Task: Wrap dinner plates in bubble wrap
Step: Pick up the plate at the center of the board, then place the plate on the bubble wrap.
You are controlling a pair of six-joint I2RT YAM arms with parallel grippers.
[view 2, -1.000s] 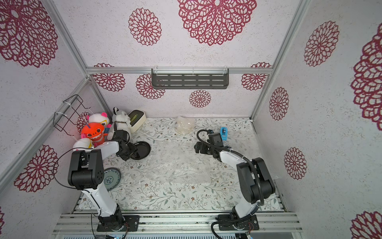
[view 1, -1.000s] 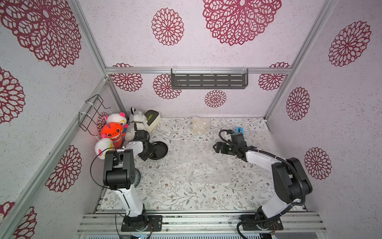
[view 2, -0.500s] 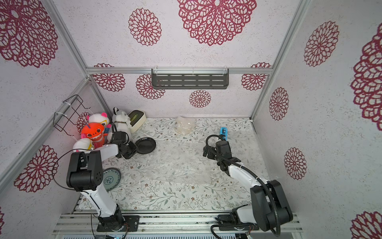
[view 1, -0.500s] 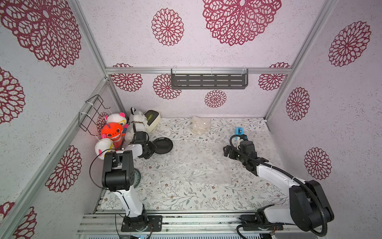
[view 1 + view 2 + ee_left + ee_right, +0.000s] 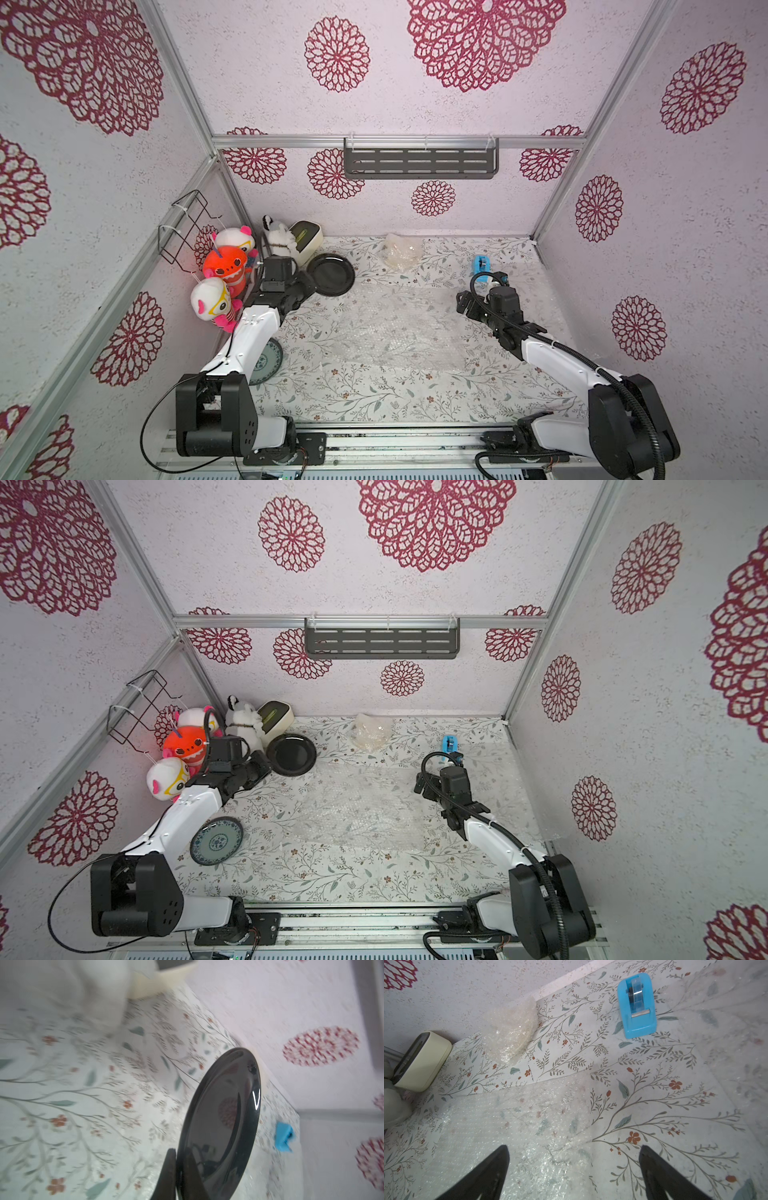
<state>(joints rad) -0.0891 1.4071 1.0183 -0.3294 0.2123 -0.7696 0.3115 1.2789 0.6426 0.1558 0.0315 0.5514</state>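
My left gripper is going to release the glossy black plate on the middle of the flat bubble wrap sheet (image 5: 397,321).
My left gripper (image 5: 306,283) (image 5: 264,766) (image 5: 179,1152) is shut on the near rim of the glossy black plate (image 5: 333,275) (image 5: 291,755) (image 5: 224,1118), at the back left beside the cream box. A grey-teal plate (image 5: 217,840) (image 5: 268,360) lies under my left arm. One sheet of bubble wrap (image 5: 395,328) (image 5: 357,808) (image 5: 508,1126) lies flat mid-table. My right gripper (image 5: 462,302) (image 5: 419,785) (image 5: 574,1148) hangs open and empty over the sheet's right edge. At the back lies a bubble-wrap bundle (image 5: 401,251) (image 5: 371,731) (image 5: 512,1028) around something round and cream.
A blue tape dispenser (image 5: 482,264) (image 5: 636,1005) stands at the back right, with more bubble wrap (image 5: 737,1043) beside it. The cream box (image 5: 305,237) (image 5: 421,1061) and plush toys (image 5: 224,266) crowd the back left corner. A wire basket (image 5: 183,228) hangs on the left wall.
My left gripper has shut on the black plate's rim and carried it back towards the cream box. The right arm has drawn back to the right, still open.
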